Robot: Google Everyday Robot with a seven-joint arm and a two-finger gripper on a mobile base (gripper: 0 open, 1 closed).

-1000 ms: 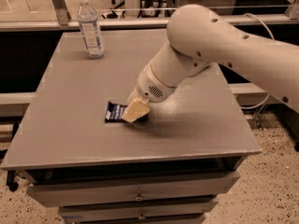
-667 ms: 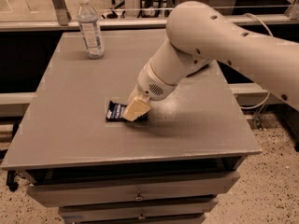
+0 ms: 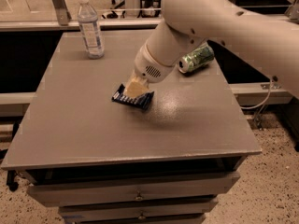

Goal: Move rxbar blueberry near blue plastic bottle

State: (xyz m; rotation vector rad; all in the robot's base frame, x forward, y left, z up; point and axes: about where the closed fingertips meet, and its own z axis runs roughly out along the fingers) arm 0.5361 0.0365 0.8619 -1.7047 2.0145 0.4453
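Observation:
I have just the rxbar blueberry's far edge between my fingers, so I will open my gripper, rise, turn and take the bar across its end nearer the green can (image 3: pixel 145 100).
The rxbar blueberry (image 3: pixel 139 100), a flat dark navy wrapper with pale lettering, is at the middle of the grey table (image 3: pixel 84 125). My gripper (image 3: pixel 134 89) comes down on it from the upper right. Its tan fingers (image 3: pixel 135 86) are pressed together on the bar's top edge, and the bar is tilted, just off the tabletop. The blue plastic bottle (image 3: pixel 90 28), clear with a white cap, stands upright at the table's far left corner, well apart from the bar.
A green metal can (image 3: pixel 196 59) lies on its side at the far right of the table, partly behind my white arm (image 3: pixel 215 22). Drawers (image 3: pixel 138 195) run below the table's front edge. A rail and a speckled floor surround the table.
The gripper and the bar have moved together to the right and a little away from the front edge. The arm has shifted, so the green can now shows. The bottle has not moved.

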